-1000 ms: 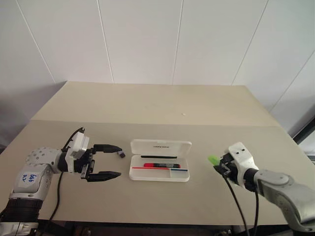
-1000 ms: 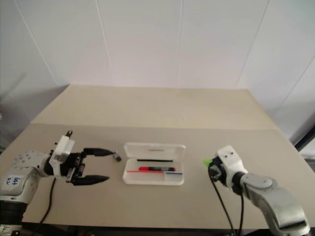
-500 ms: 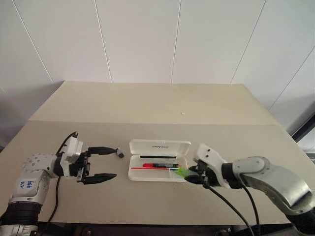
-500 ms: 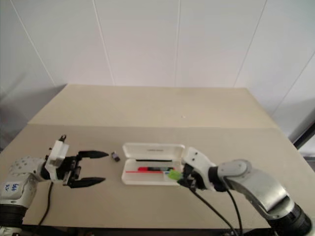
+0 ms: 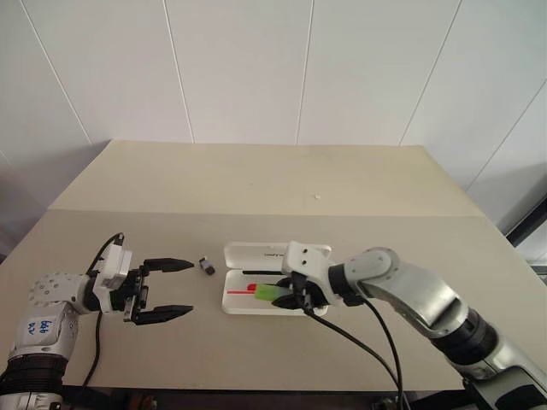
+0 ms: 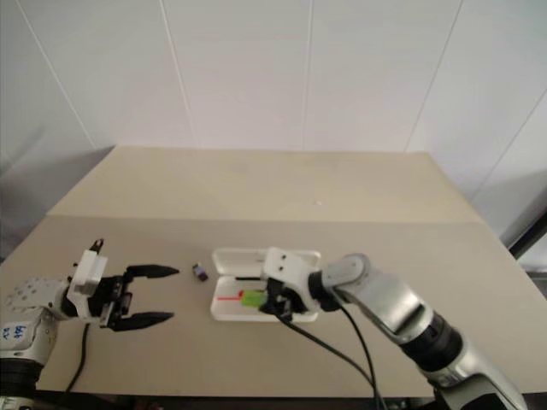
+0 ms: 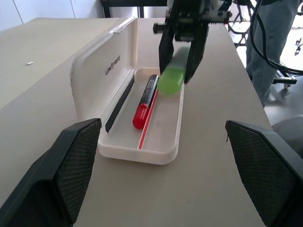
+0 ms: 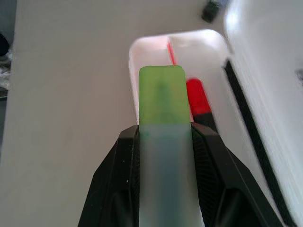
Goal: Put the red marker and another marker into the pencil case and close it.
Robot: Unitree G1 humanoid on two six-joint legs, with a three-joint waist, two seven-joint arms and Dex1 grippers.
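The other marker, now held just over the open tray, will go down between the thin red piece and the case's front side (image 5: 252, 301) (image 8: 166, 125) from my right gripper.
The white pencil case (image 5: 235, 304) lies open at the table's middle, its lid (image 7: 102, 71) standing up. The red marker (image 7: 142, 111) rests inside it beside a thin red strip. My right gripper (image 5: 289, 295) hovers just over the open tray, shut on the other marker (image 5: 267, 293), whose lime-green cap (image 8: 162, 94) points toward the case's left end. In the right wrist view the red marker (image 8: 196, 97) shows just to the right of that cap. My left gripper (image 5: 190, 289) hangs open and holds nothing, a short way left of the case.
A tiny dark grey block (image 5: 205, 265) lies between the left gripper's far finger and the case. Black cables trail from the right arm (image 5: 410, 295) over the table's front edge. A person's legs (image 7: 277, 38) stand past the table's front edge.
The right arm has swung left with the green-capped marker, from the table's right side to over the open case. The left gripper has stayed open and about where it was.
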